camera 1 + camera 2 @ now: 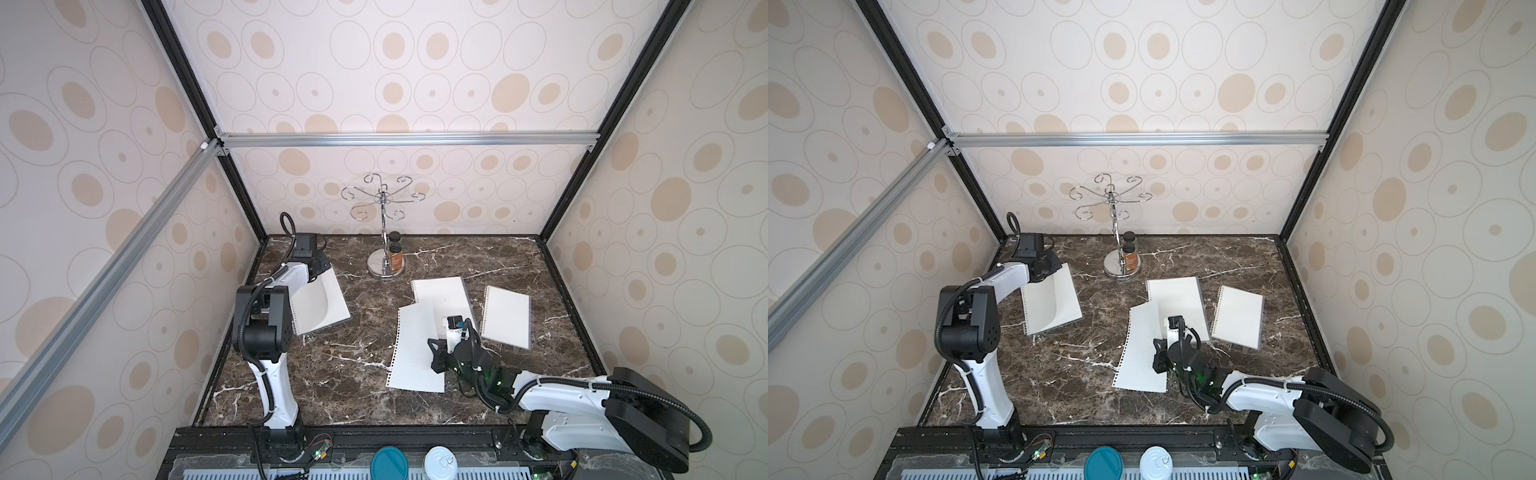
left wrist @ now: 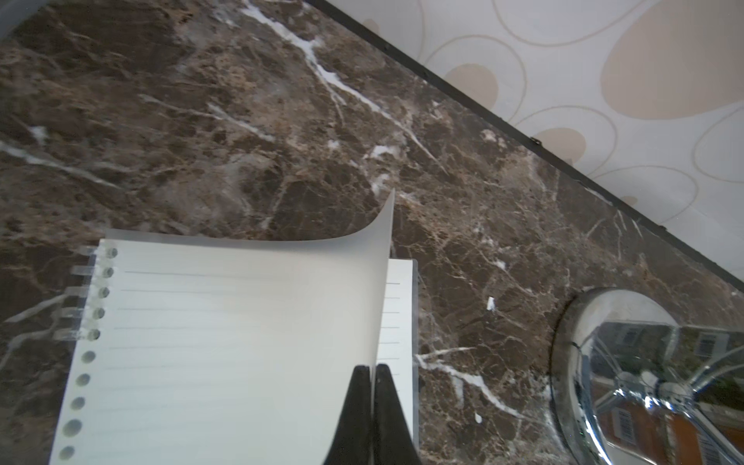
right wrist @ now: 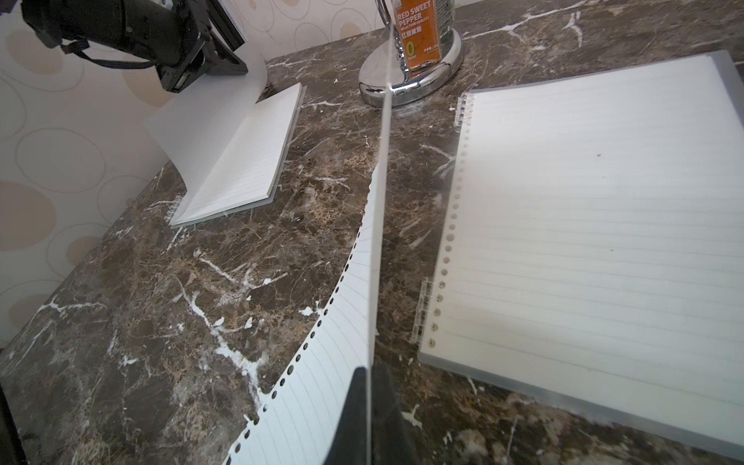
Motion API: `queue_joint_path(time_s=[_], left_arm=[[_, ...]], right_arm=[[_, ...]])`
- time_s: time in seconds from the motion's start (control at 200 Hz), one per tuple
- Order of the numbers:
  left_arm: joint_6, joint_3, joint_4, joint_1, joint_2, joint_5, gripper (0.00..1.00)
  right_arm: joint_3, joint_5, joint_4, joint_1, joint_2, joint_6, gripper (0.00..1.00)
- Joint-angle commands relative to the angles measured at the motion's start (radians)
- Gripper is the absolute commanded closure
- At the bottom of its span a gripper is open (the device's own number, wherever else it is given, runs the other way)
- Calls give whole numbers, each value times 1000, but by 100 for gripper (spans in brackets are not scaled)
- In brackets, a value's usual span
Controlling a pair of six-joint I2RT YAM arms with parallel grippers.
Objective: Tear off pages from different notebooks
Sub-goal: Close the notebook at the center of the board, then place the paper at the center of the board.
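I should use my right gripper to let go of the loose page on the marble (image 1: 323,368) (image 3: 151,321) just in front of the notebook in my left gripper.
Three notebooks lie open on the marble table: a left one (image 1: 332,309), a middle one (image 1: 446,297) and a right one (image 1: 508,318). My left gripper (image 2: 372,368) is shut on the outer edge of the left notebook's top page (image 2: 241,342), which curls upward. Some of its punched holes still sit on the binding rings and the others hang free. My right gripper (image 3: 368,370) is shut on the edge of a loose page (image 3: 334,362) held in front of the middle notebook (image 3: 583,241). In both top views that page (image 1: 415,353) (image 1: 1142,349) slopes down toward the table.
A chrome hook stand (image 1: 384,268) with an orange-labelled spice jar (image 1: 395,258) on its base stands at the back centre, close to the left notebook. Patterned walls close in the table on three sides. A teal lid (image 1: 388,463) and a can (image 1: 440,463) sit below the front edge.
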Motion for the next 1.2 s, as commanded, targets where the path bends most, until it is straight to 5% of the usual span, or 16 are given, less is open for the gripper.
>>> queue_joint_path(time_s=[0.0, 0.09, 0.32, 0.485, 0.66, 0.87, 0.98, 1.07, 1.196], left_arm=[[29, 78, -39, -42, 39, -12, 100], [31, 99, -56, -56, 58, -15, 68], [56, 66, -52, -73, -32, -11, 23], [62, -48, -20, -79, -227, 8, 17], [70, -402, 105, -79, -666, -18, 0], [75, -741, 37, -75, -1142, -146, 0], [35, -750, -98, -82, -1216, -195, 0], [60, -743, -100, -83, -1231, -69, 0], [33, -702, -205, -84, -1233, -64, 0]], right_arm=[[25, -35, 40, -5, 24, 11, 100], [27, -50, 52, -5, 38, 22, 100], [37, -82, 68, -2, 60, 26, 100], [79, -99, 65, 21, 97, 30, 100], [180, -162, 157, 63, 264, 125, 100], [360, -267, 281, 140, 523, 237, 100], [436, -300, 301, 176, 614, 276, 100], [467, -294, 291, 189, 660, 315, 100], [489, -277, 277, 189, 725, 390, 100]])
